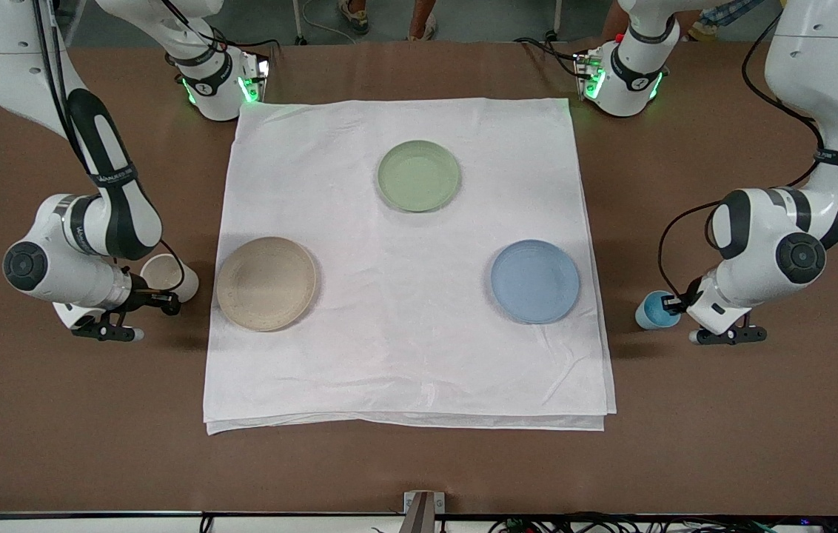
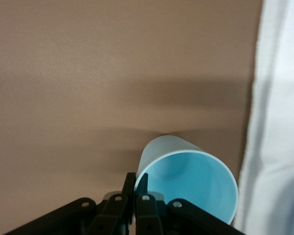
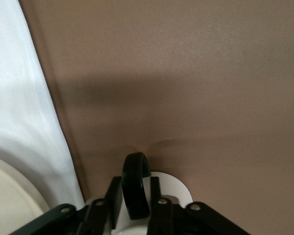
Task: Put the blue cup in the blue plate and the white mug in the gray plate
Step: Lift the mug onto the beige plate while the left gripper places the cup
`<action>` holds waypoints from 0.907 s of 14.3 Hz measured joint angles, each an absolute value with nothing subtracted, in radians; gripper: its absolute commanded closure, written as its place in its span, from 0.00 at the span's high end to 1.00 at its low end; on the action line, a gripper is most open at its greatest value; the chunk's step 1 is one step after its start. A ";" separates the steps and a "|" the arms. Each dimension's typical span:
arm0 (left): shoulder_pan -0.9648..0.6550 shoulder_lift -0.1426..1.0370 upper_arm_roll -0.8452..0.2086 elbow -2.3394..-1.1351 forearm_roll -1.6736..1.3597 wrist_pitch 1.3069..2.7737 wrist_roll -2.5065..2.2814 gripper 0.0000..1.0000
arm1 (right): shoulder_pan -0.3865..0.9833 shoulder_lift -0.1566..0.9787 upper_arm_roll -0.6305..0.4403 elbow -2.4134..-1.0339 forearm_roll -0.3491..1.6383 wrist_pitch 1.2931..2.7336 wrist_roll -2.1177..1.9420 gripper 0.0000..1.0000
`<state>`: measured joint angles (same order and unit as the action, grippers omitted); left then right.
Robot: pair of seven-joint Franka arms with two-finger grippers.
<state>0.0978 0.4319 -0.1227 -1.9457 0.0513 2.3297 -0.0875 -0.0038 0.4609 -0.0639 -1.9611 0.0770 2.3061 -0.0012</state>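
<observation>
The robot's right gripper needs to release the white mug near the middle of the beige plate (image 1: 271, 276) on the white cloth. The mug is now upright beside that plate.
The blue cup (image 1: 654, 309) is tilted, low at the brown table, beside the cloth's edge at the left arm's end. My left gripper (image 1: 674, 303) is shut on its rim, one finger inside and one outside (image 2: 136, 178); the cup's bright inside (image 2: 191, 181) faces the wrist camera. The white mug (image 1: 167, 275) is upright beside the beige plate (image 1: 266, 283) at the right arm's end. My right gripper (image 1: 163, 300) is closing on its dark handle (image 3: 135, 186). The blue plate (image 1: 535, 280) lies empty on the cloth.
A white cloth (image 1: 404, 355) covers the table's middle. A sage-green plate (image 1: 419, 175) lies on it, farther from the front camera than the other two plates. The beige plate's rim (image 3: 10, 196) shows in the right wrist view.
</observation>
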 measured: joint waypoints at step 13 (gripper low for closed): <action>0.001 0.335 -0.399 -2.005 0.060 2.207 -0.581 0.00 | 0.078 0.357 0.127 -1.952 0.180 2.215 0.385 0.01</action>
<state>0.0007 0.3352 -0.3988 -2.0048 0.0601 2.2069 -0.5810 0.0782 0.3567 0.1269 -1.9524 0.1801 2.2150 0.3846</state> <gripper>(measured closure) 0.965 0.806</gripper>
